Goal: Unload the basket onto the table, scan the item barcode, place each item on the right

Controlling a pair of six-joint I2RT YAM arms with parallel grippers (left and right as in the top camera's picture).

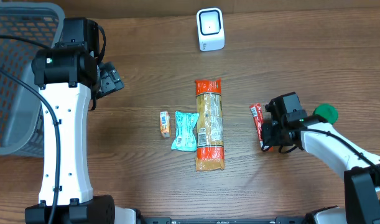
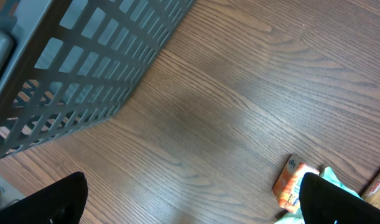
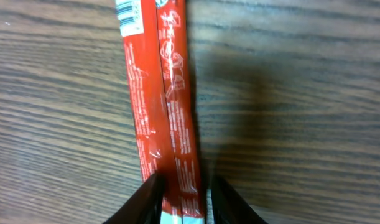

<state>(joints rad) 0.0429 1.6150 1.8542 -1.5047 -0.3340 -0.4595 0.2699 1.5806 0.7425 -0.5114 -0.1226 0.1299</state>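
My right gripper will open wider, since one of its fingers is over the red snack packet's side, then straddle both long edges of the packet and pinch its near end (image 3: 185, 202).
A long red snack packet (image 1: 258, 124) lies flat on the wooden table at the right, running away from me in the right wrist view (image 3: 165, 93). My right gripper (image 3: 183, 186) straddles its near end, one finger against each long side, shut on it (image 1: 266, 134). The white barcode scanner (image 1: 210, 29) stands at the back centre. My left gripper (image 1: 112, 81) hangs wide open over bare wood at the left, holding nothing, and its fingertips show at the bottom corners of the left wrist view (image 2: 193, 199).
A long orange pasta bag (image 1: 209, 124), a teal packet (image 1: 185, 130) and a small orange box (image 1: 165, 123) (image 2: 293, 182) lie mid-table. A grey mesh basket (image 1: 15, 74) (image 2: 84, 62) stands at the far left. A green round object (image 1: 326, 112) sits beside my right arm.
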